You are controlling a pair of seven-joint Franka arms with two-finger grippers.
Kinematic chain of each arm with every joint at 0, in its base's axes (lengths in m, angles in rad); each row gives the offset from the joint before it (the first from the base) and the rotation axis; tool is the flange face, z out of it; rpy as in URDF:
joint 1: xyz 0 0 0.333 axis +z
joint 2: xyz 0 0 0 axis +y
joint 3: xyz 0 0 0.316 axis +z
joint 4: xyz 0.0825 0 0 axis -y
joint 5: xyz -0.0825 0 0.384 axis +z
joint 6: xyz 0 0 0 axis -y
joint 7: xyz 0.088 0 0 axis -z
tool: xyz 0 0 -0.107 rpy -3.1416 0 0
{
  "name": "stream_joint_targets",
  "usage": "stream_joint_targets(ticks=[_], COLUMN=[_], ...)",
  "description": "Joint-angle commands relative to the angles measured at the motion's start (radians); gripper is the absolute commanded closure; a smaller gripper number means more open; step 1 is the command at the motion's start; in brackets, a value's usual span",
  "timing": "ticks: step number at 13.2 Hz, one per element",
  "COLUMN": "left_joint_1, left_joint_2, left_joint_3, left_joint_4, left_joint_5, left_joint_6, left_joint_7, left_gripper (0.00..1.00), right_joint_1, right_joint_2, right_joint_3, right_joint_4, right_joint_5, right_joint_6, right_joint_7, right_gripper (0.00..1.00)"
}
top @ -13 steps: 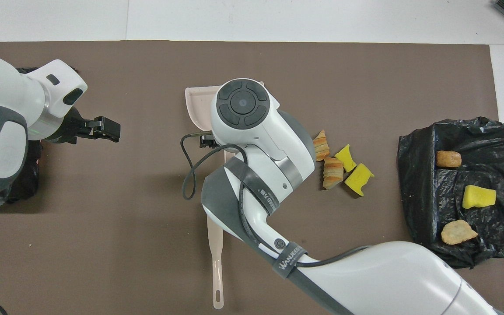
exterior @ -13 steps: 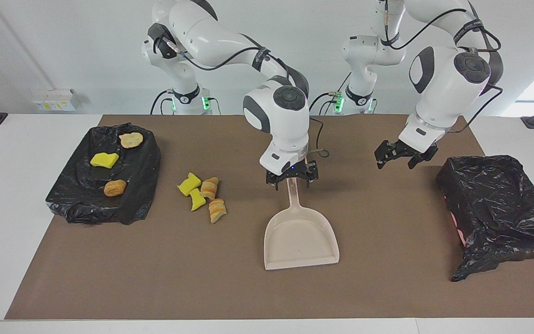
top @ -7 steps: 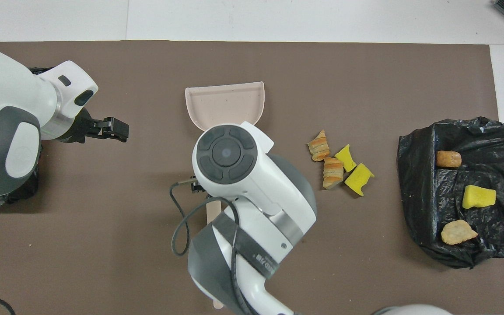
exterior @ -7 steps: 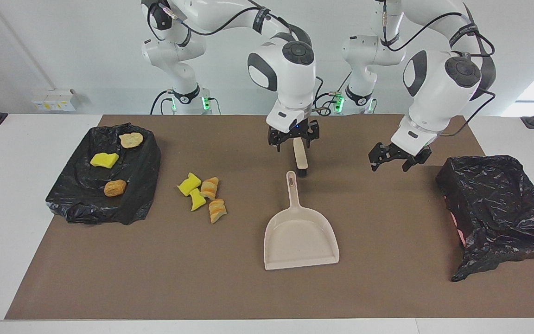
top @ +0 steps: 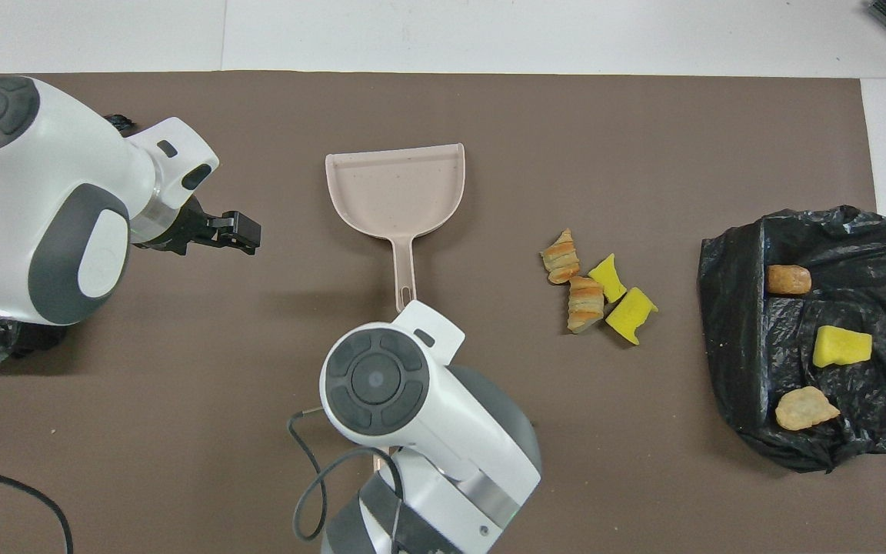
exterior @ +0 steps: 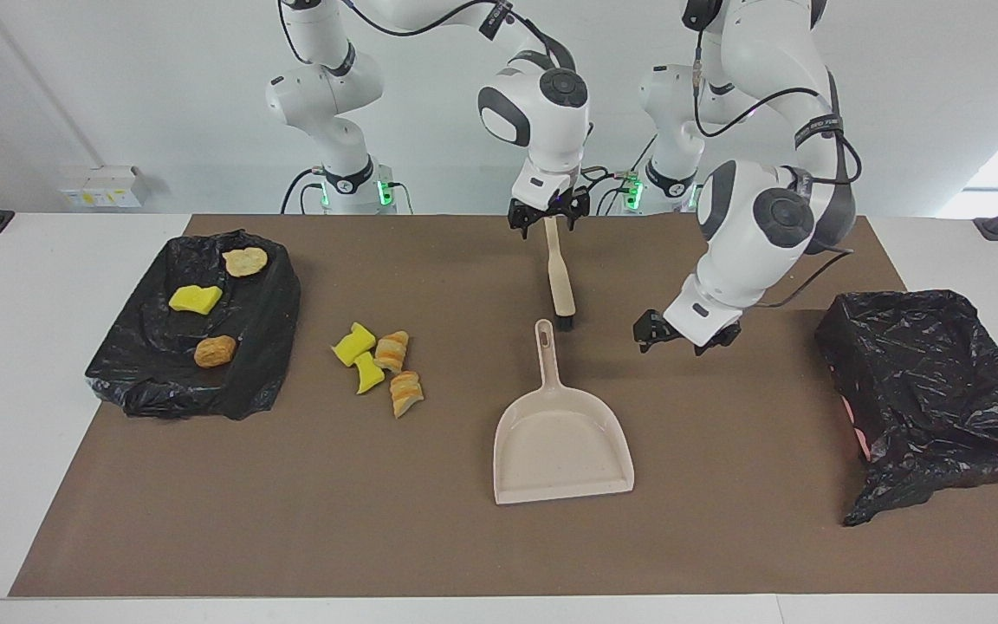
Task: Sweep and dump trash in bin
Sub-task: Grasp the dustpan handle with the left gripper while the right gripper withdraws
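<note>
My left gripper needs to close on the handle (top: 403,262) of the beige dustpan, close to where the handle meets the wide scoop.
The trash (exterior: 378,360) is a small pile of yellow sponge pieces and tan bread-like chunks on the brown mat, also seen from overhead (top: 593,288). The beige dustpan (exterior: 561,446) (top: 397,188) lies flat, its handle pointing toward the robots. A beige brush (exterior: 560,286) lies on the mat just nearer to the robots than that handle. My right gripper (exterior: 548,218) is open over the brush handle's end, with the fingers on either side of it. My left gripper (exterior: 681,338) (top: 237,232) hangs open and empty over bare mat between the dustpan handle and a black-bagged bin (exterior: 941,373).
A second black-bagged bin (exterior: 274,329) (top: 735,308) stands at the right arm's end and holds a yellow sponge piece (exterior: 196,299) and two bread chunks. Overhead, the right arm covers the brush and its own gripper. White table surrounds the brown mat (exterior: 291,520).
My right gripper drew back from over the dustpan handle, along the brush, to the brush handle's end. My left gripper came down and moved toward the dustpan. Brush, dustpan and trash stayed put.
</note>
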Motion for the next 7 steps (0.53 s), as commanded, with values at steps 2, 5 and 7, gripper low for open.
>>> stream_joint_targets(ticks=[2,5,7], left_joint_1=[-0.077,-0.140,-0.166], left_joint_2=[0.015,0.053,0.052], left_joint_3=[0.016,0.016,0.016], left_joint_4=[0.021,0.029,0.026], left_joint_5=[-0.009,-0.003,0.000], left_joint_6=[0.062,0.141,0.161], left_joint_7=[-0.117,-0.301,-0.300], left_gripper=[0.00,0.00,0.00], right_joint_1=[0.002,0.025,0.026], right_joint_2=[-0.009,0.010,0.011], right_joint_3=[-0.002,-0.002,-0.002], right_joint_4=[-0.086,-0.110,-0.109], right_joint_5=[0.025,0.025,0.025], right_joint_6=[0.110,0.192,0.192], right_joint_7=[0.013,0.032,0.034], right_gripper=[0.00,0.00,0.31])
